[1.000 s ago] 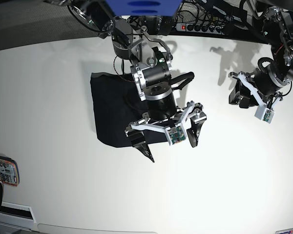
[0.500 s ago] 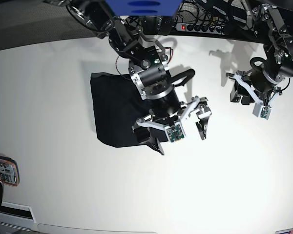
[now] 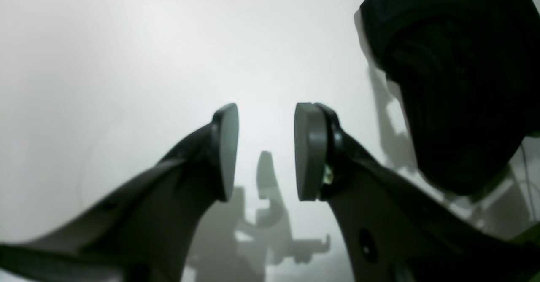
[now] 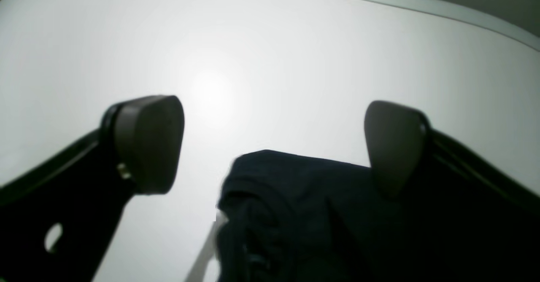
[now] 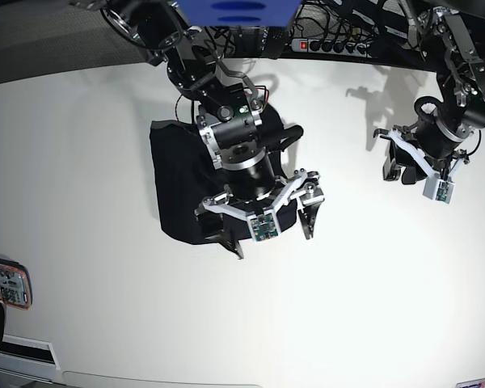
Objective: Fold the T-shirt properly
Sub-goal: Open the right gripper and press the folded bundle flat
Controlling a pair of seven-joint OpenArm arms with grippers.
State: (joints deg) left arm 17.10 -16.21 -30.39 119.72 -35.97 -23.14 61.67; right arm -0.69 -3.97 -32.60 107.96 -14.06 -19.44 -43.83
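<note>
The black T-shirt has a corner nearest the power strip. Next, my left gripper will go there and close on the T-shirt's corner (image 5: pixel 271 118) (image 3: pixel 455 176).
The black T-shirt (image 5: pixel 178 182) lies in a loose, folded bundle on the white table (image 5: pixel 81 145), left of centre. My right gripper (image 5: pixel 268 229) hangs open above the shirt's right edge, nothing between its fingers. In the right wrist view the wide-apart pads (image 4: pixel 147 143) frame bare table, with the T-shirt (image 4: pixel 303 206) bunched below them. My left gripper (image 5: pixel 396 166) hovers over bare table at the right, far from the shirt. Its pads (image 3: pixel 225 151) stand apart with only white table between them, so the left gripper (image 3: pixel 265 151) is open and empty.
A power strip (image 5: pixel 331 45) and cables run along the table's far edge. A red-rimmed device (image 5: pixel 4 284) lies at the left edge. A blue panel (image 5: pixel 234 10) hangs at the top. A dark blurred shape (image 3: pixel 455 84) fills the left wrist view's upper right.
The right arm shifted slightly, and its open gripper now hangs over the shirt's right edge. The left arm shifted slightly. Both grippers stay open.
</note>
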